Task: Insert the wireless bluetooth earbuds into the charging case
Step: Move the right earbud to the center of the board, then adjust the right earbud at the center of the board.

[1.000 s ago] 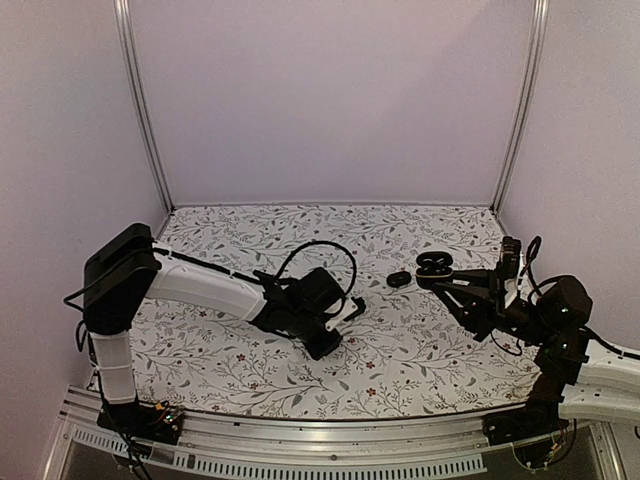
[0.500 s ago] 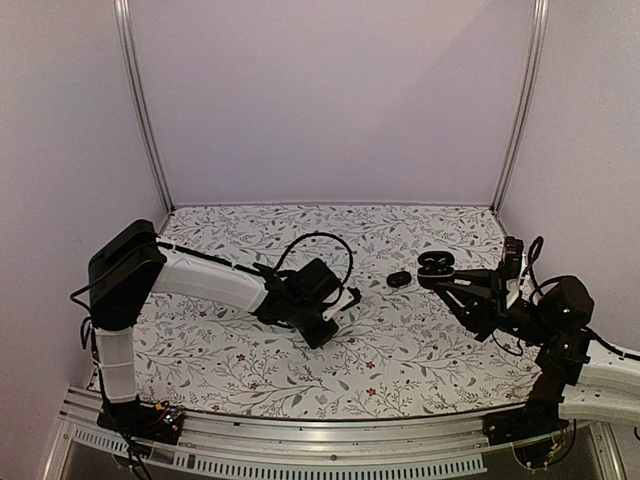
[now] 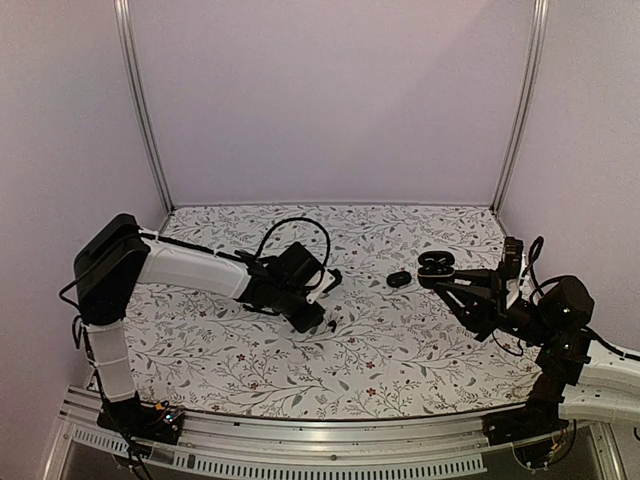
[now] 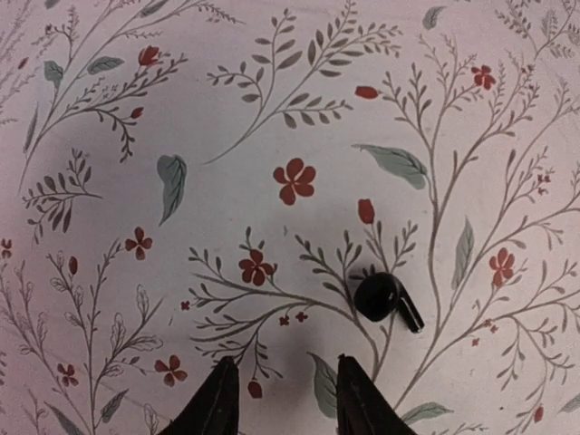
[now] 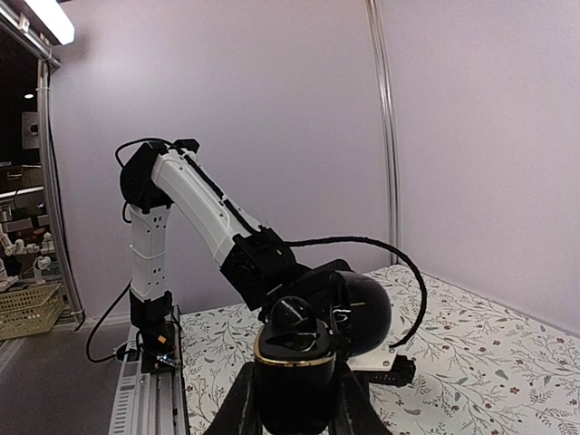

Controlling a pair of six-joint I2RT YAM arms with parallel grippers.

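Observation:
The earbud is lying outside the open fingers of my left gripper, so next I move that gripper over and close it on the earbud's round head (image 4: pixel 375 297) before I lift.
A tiny black earbud (image 4: pixel 385 299) with a short stem lies on the floral cloth, just ahead and right of my left gripper (image 4: pixel 285 385). That gripper is open and empty, and it hovers over the cloth left of centre in the top view (image 3: pixel 322 298). My right gripper (image 5: pixel 292 399) is shut on the black charging case (image 5: pixel 294 362), which it holds upright above the table with the lid open. One earbud (image 5: pixel 292 317) sits in the case. The case also shows at the right in the top view (image 3: pixel 433 264).
A small black pebble-shaped object (image 3: pixel 399 279) lies on the cloth just left of the held case. The left arm's black cable (image 3: pixel 290 225) loops above its wrist. Metal frame posts (image 3: pixel 515 110) stand at the back corners.
My left gripper has drawn back to the left and away from the near edge, opening again. The right arm and the case have not moved.

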